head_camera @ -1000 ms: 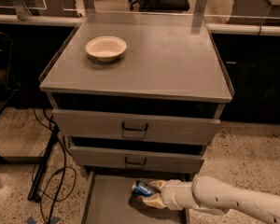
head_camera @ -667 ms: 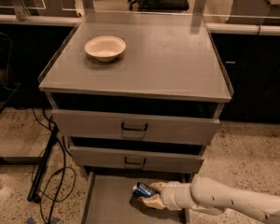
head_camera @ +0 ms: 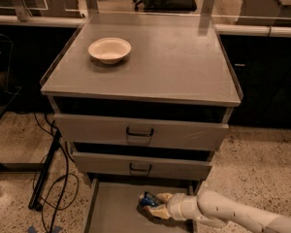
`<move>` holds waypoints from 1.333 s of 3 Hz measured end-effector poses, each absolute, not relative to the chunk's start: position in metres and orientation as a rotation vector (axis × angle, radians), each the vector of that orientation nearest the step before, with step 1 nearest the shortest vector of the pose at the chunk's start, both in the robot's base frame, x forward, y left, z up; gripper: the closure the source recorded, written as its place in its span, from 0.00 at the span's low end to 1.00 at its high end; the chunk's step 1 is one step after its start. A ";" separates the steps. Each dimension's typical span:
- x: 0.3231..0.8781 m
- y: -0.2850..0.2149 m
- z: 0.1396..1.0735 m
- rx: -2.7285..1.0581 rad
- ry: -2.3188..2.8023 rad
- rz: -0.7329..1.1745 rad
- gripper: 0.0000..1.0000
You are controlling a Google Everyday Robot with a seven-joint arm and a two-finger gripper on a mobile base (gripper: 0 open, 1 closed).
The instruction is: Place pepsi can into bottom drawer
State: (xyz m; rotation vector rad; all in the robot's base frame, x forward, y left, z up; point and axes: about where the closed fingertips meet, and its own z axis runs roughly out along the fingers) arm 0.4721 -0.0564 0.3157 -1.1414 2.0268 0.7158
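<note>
My gripper will release the pepsi can on the bottom drawer's grey bottom (head_camera: 147, 206), out in front of the lower dark handle. The can is now tilted and still well above the drawer's bottom, so it needs to go lower first.
The bottom drawer (head_camera: 111, 210) is pulled open at the foot of the grey cabinet, with its flat grey floor showing. The pepsi can (head_camera: 147, 200), blue with a silver end, is held tilted over the drawer at its right half. My gripper (head_camera: 155, 205) reaches in from the lower right on a white arm, and its cream fingers (head_camera: 161, 197) are closed around the can, still well above the drawer floor.
A cream-white bowl (head_camera: 109, 49) sits on the cabinet top (head_camera: 174, 57). Two upper drawers with dark handles (head_camera: 139, 132) stand slightly out above the open drawer. Black cables and a stand leg (head_camera: 46, 174) lie on the speckled floor to the left.
The view has shifted slightly; the gripper and can stay in about the same place over the bottom drawer.
</note>
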 end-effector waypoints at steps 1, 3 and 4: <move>0.484 -0.059 0.268 -1.063 2.025 0.753 1.00; 0.487 -0.056 0.251 -1.070 2.044 0.750 1.00; 0.491 -0.053 0.230 -1.073 2.069 0.767 1.00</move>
